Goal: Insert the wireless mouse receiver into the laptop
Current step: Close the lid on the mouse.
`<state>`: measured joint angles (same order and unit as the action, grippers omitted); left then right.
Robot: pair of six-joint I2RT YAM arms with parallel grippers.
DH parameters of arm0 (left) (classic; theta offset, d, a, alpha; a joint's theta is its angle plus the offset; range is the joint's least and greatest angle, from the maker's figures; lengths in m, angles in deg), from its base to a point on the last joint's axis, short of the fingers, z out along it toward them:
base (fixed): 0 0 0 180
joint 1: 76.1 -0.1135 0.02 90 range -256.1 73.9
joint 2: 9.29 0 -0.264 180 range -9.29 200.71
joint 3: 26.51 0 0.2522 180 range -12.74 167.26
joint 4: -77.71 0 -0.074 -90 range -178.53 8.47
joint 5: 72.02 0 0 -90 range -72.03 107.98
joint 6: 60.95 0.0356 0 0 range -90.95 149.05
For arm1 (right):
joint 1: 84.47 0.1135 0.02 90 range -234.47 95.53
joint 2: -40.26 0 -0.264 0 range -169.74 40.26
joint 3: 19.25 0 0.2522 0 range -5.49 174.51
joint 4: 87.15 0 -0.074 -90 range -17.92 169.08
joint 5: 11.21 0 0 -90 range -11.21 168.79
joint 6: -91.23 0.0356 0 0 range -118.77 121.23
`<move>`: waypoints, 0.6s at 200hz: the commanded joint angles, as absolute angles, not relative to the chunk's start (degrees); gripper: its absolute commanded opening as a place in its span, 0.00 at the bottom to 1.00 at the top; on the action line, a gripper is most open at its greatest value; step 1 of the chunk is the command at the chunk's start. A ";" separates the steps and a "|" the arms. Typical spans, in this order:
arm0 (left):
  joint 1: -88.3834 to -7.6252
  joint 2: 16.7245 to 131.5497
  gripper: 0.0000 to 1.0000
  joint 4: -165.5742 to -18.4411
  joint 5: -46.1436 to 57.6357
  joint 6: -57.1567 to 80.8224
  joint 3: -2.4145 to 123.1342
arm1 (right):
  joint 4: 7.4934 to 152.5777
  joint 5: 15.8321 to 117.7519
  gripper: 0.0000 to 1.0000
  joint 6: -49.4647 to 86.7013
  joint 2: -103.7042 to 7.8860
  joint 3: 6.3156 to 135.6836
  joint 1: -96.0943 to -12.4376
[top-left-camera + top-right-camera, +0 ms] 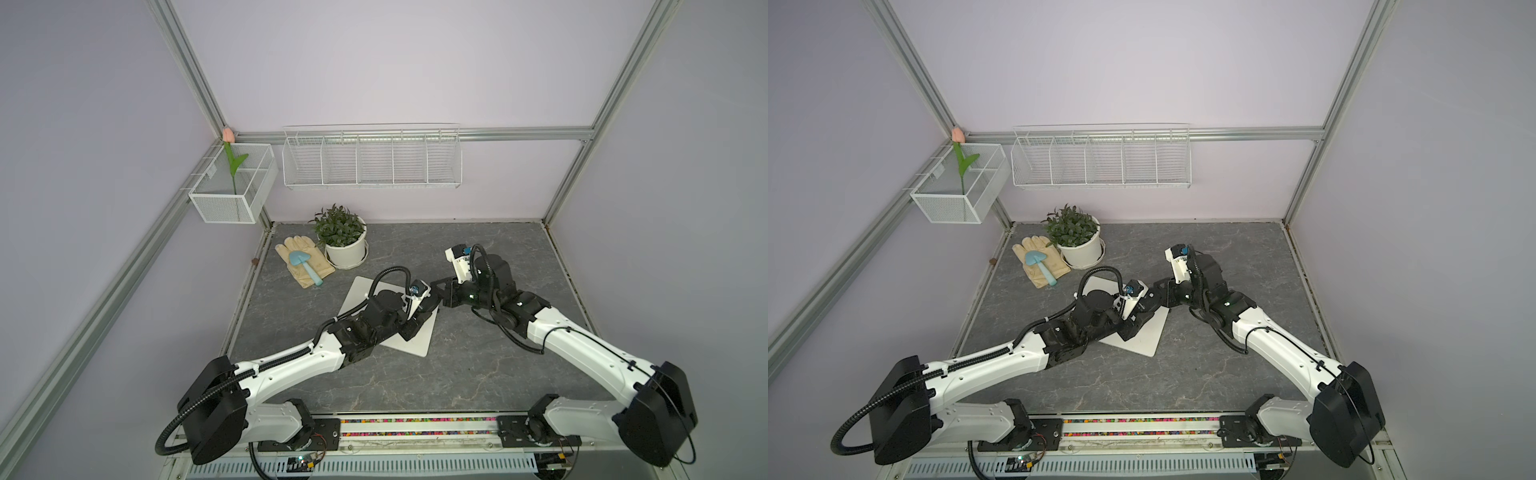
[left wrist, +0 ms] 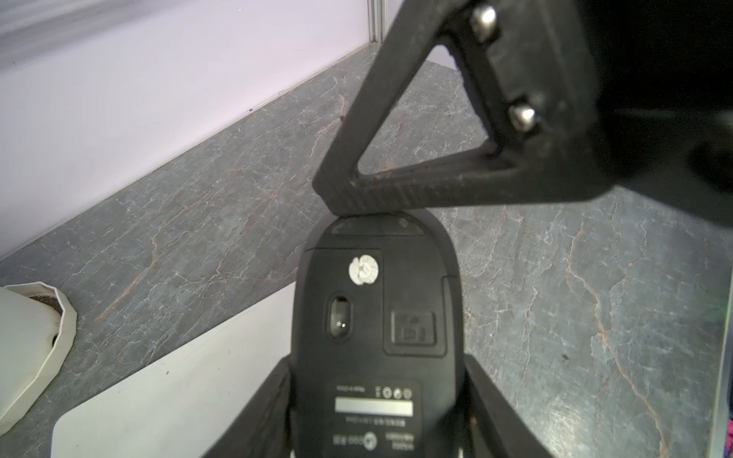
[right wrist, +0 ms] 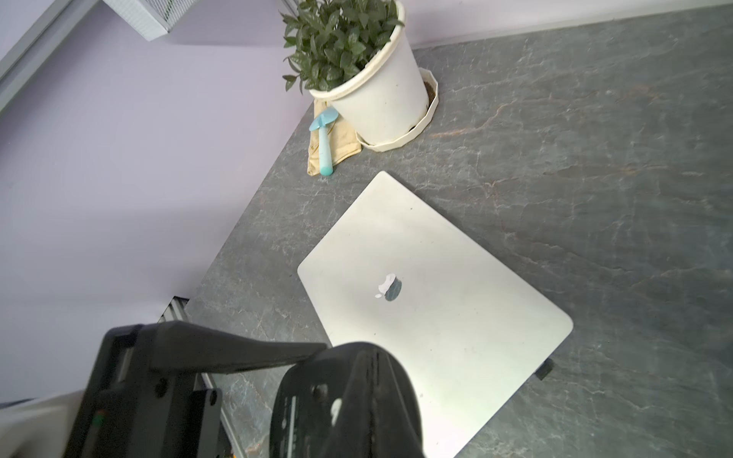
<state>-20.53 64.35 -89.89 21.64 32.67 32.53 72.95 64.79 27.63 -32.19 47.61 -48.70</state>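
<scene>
The robot's right gripper is closed against the far end of the mouse, so it should open, take the mouse from the left gripper (image 2: pixel 378 317) and put the mouse next to the laptop.
The silver-white laptop (image 3: pixel 436 329) lies shut and skewed on the grey table in both top views (image 1: pixel 415 345) (image 1: pixel 1148 338). My left gripper (image 2: pixel 377 368) is shut on a black computer mouse (image 2: pixel 377 297) and holds it above the laptop's right part, underside up. My right gripper (image 3: pixel 369 396) is shut, and its fingertips (image 2: pixel 329 190) touch the mouse's far end. I see nothing between them. The wireless mouse receiver is hidden. A small dark stub (image 3: pixel 544 370) juts at the laptop's edge; I cannot tell what it is.
A white plant pot (image 1: pixel 345 249) stands at the back left, beside beige gloves (image 1: pixel 305 266) with a blue trowel (image 1: pixel 307 268) on them. A wire basket (image 1: pixel 372 160) hangs on the back wall, and another on the left wall.
</scene>
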 commanded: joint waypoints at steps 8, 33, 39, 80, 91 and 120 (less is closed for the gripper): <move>-20.56 64.43 0.13 -94.11 23.22 32.69 32.82 | 71.53 62.80 0.07 29.71 -30.67 45.27 -47.60; -20.56 64.45 0.13 -93.96 23.24 32.54 32.44 | 70.32 65.02 0.11 29.27 -27.94 45.36 -48.50; -20.56 64.36 0.13 -93.82 23.20 32.46 32.41 | 70.13 65.23 0.18 29.47 -27.34 45.68 -49.05; -20.14 64.18 0.12 -92.17 22.29 36.30 32.11 | 69.86 60.93 0.47 32.65 -23.53 46.28 -57.13; -20.01 63.84 0.12 -92.86 22.74 37.84 31.44 | 69.24 58.16 0.54 32.78 -23.21 46.36 -59.31; -19.96 62.33 0.12 -94.81 22.60 40.99 30.04 | 69.17 47.62 0.64 34.01 -23.70 45.29 -63.79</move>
<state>-20.20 64.53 -91.71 22.53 37.04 31.48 69.63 58.04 31.93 -23.75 46.30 -61.31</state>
